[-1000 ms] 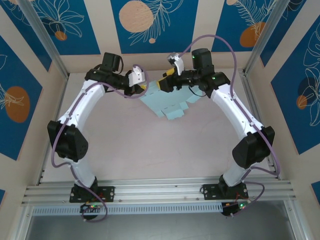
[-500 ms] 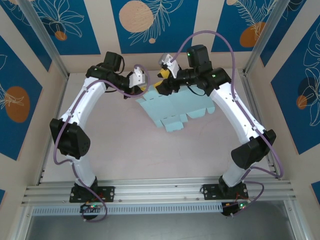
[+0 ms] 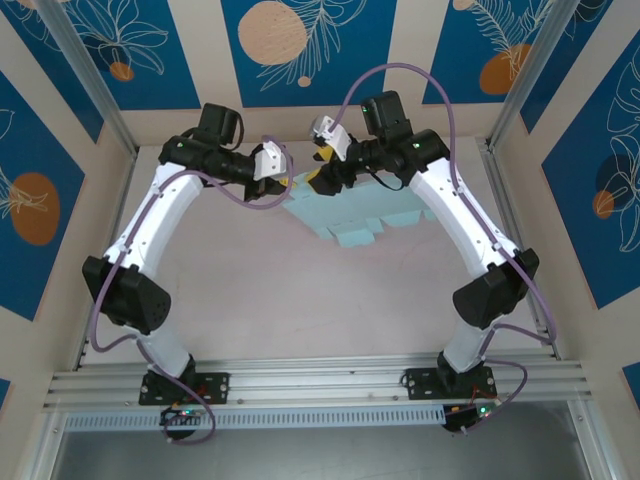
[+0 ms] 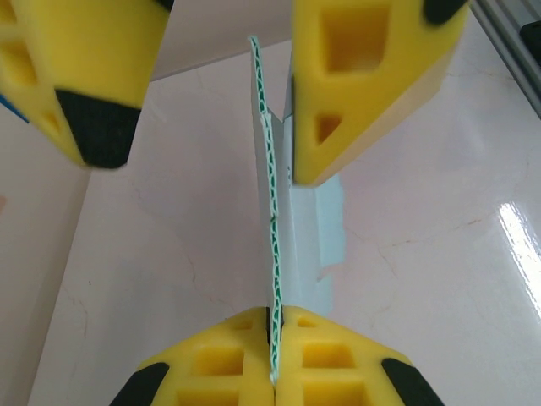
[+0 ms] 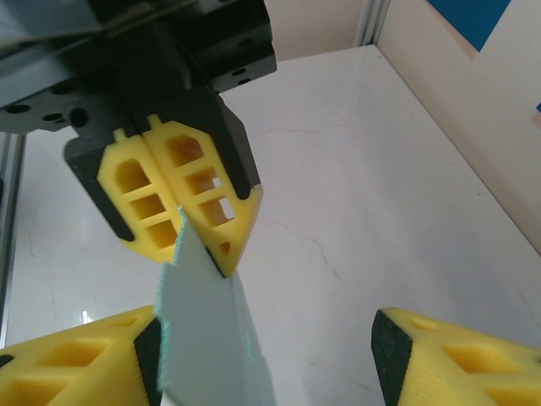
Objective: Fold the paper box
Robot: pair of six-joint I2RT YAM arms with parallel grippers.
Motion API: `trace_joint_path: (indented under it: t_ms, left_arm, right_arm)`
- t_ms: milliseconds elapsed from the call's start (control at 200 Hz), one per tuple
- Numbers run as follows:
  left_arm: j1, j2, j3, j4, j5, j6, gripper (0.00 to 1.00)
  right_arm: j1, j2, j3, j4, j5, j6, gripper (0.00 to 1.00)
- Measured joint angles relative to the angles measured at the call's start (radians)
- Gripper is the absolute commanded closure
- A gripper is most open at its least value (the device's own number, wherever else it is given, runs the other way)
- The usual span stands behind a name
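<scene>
The paper box's upper edge is crowded by my grippers, so my right gripper needs to hold that edge while my left gripper takes the box's end [image 3: 291, 207] to turn it.
The paper box [image 3: 352, 213] is a flat pale-blue die-cut blank with tabbed flaps, held off the table at the back middle and hanging down to the right. My left gripper [image 3: 283, 179] is shut on its upper left edge. In the left wrist view the card [image 4: 272, 203] runs edge-on out of the left gripper [image 4: 273, 320]. My right gripper [image 3: 318, 180] stands open around the same edge, facing the left one. In the right wrist view the card [image 5: 207, 338] lies against the left finger [image 5: 80, 355] of the right gripper [image 5: 266, 338]; the other finger is well clear.
The pale marble table [image 3: 300, 300] spreads below the blank. Aluminium posts [image 3: 505, 110] and blue patterned wall panels [image 3: 320, 50] close the back and sides. A metal rail [image 3: 320, 385] runs along the near edge. Purple cables [image 3: 400, 70] loop over both wrists.
The right wrist has moved a little to the left, and the left one has risen a little. The blank has swung with them and now looks more level. The left gripper has kept its hold.
</scene>
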Motion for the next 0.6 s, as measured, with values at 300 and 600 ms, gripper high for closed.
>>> trace_joint_path:
  t_ms: [300,600]
  left_arm:
    - [-0.006,-0.005,-0.024,0.04,-0.014,-0.019,1.0]
    - [0.015,-0.12,-0.195,0.264,-0.071,-0.208,0.03]
  right_arm:
    - [0.034,0.01,0.019,-0.058,-0.001,-0.045,1.0]
    - [-0.01,-0.011,-0.038,0.016,-0.047,0.018,1.0]
